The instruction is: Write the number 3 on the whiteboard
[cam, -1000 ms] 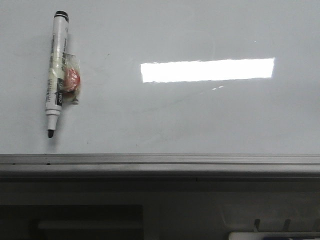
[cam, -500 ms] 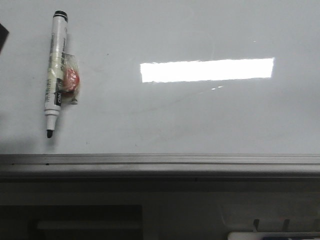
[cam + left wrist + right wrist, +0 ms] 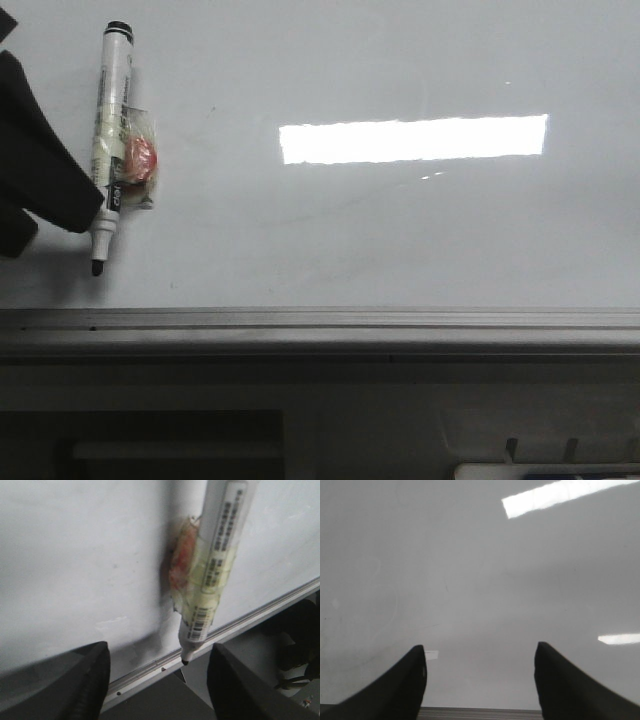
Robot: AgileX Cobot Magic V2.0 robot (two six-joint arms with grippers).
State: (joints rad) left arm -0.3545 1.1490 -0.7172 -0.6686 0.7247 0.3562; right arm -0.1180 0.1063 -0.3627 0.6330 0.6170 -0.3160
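The dark tip of the white marker must stay free, so my right gripper will close on the upper body of the white marker [image 3: 114, 75] near its black cap end.
The whiteboard [image 3: 400, 230] lies flat, glossy pale grey, with a grey metal frame edge [image 3: 320, 325] along its near side. No number 3 shows on it in any view. A white marker [image 3: 112, 140] with a black cap end and its dark tip [image 3: 98, 267] bare lies at the board's left, with a red lump [image 3: 140, 160] taped to it. My left gripper [image 3: 60, 200] is open at the left edge, beside the marker's lower barrel. In the left wrist view its jaws [image 3: 157, 652] stand wide apart below the marker [image 3: 220, 545]. My right gripper [image 3: 480, 650] is open and empty over bare board.
A bright rectangular light reflection [image 3: 412, 139] lies on the middle right of the board. Below the frame is a dark grey tray-like structure [image 3: 180, 440], and a white object [image 3: 540, 470] sits at the bottom right corner.
My left gripper has come in from the left edge and now reaches the marker's lower barrel. The marker has not moved.
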